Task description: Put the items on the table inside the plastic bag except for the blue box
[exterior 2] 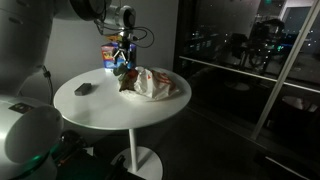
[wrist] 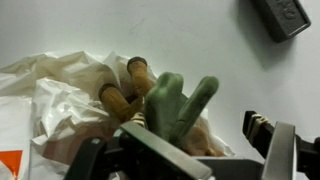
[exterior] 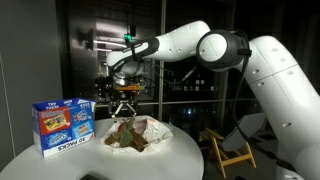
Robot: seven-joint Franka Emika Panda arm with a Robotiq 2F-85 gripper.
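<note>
Next, my gripper closes on the long sides (exterior: pixel 91 176) (wrist: pixel 272 14) of the small dark grey object, since it still lies apart from the plastic bag.
A white plastic bag (exterior: pixel 153 130) lies crumpled on the round white table (exterior: pixel 60 162); it also shows in an exterior view (exterior 2: pixel 158 84) and the wrist view (wrist: pixel 45 105). A brown and green plush toy (wrist: pixel 175 100) rests on the bag's mouth, seen in both exterior views (exterior: pixel 124 136) (exterior 2: pixel 124 80). My gripper (wrist: pixel 180 150) hangs right above the toy (exterior: pixel 125 104) (exterior 2: pixel 124 52). Its fingers are spread wide, with the toy's green parts between them and a gap to the right finger. A small dark grey object (exterior 2: pixel 85 89) lies apart on the table (wrist: pixel 280 15). The blue box (exterior: pixel 65 125) stands upright beside the bag.
The table is small and round, with edges close on all sides (exterior 2: pixel 120 125). A wooden chair (exterior: pixel 228 150) stands beyond the table. Dark glass walls surround the scene. The blue box also shows behind the gripper (exterior 2: pixel 108 55).
</note>
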